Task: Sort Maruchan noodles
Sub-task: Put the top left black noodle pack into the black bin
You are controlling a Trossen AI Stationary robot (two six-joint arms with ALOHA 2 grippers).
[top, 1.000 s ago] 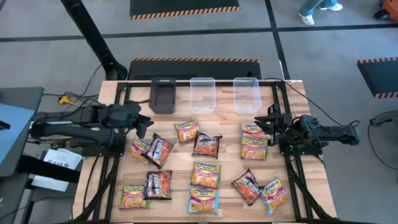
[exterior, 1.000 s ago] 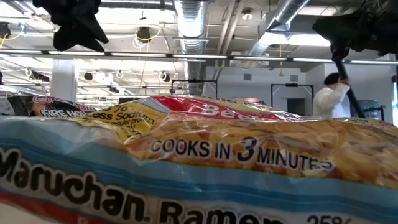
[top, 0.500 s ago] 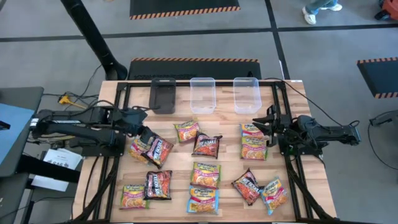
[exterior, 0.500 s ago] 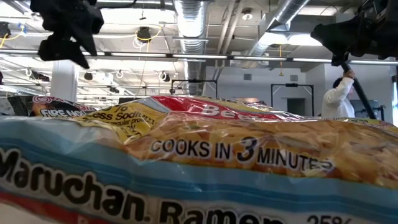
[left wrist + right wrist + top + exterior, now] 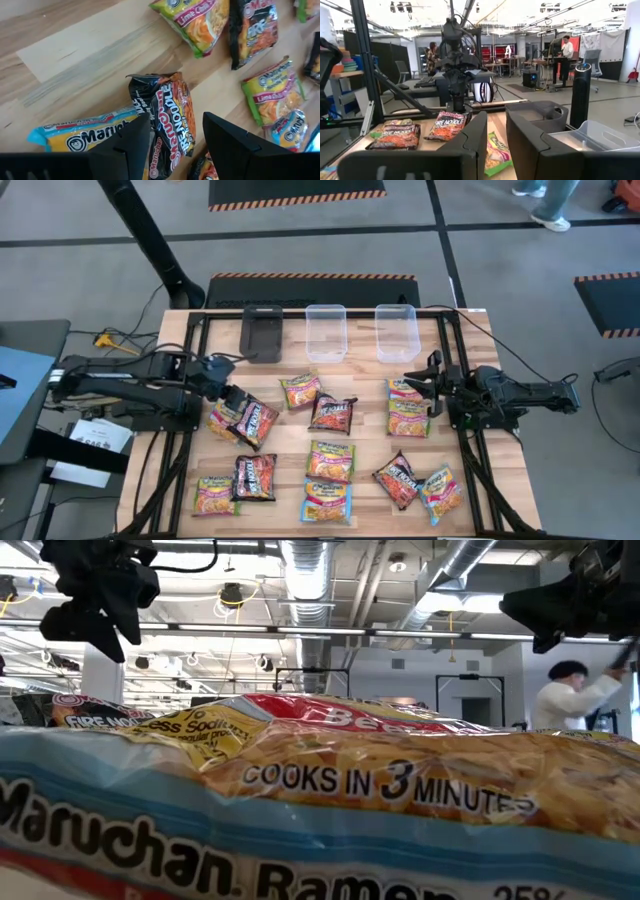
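The robot's left gripper should close on the Maruchan name at the middle [image 5: 249, 422] [image 5: 167, 124] of the black packet, the one that lies beside the blue-edged packet.
Several Maruchan noodles packets lie flat on the wooden table [image 5: 370, 385]. My left gripper [image 5: 232, 395] hangs open and slanted down over a black packet [image 5: 167, 117], which lies beside a blue-edged packet [image 5: 82, 134]. Its fingers stand apart above the dark packet [image 5: 256, 421] and touch nothing. My right gripper [image 5: 420, 380] waits at the right side, pointing level toward the left over a green-edged packet [image 5: 407, 389]. It is open by a narrow gap [image 5: 496, 135] with nothing in it.
A black box [image 5: 262, 335] and two clear tubs [image 5: 326, 332] [image 5: 396, 332] stand along the far edge. A dark frame [image 5: 320, 310] borders the table. One packet [image 5: 320, 810] lies right before the low camera. People move in the room behind.
My left gripper has sunk and gone toward the table's near edge, tipping further downward and rolling, so that it now hangs over the black packet. The packets have not moved.
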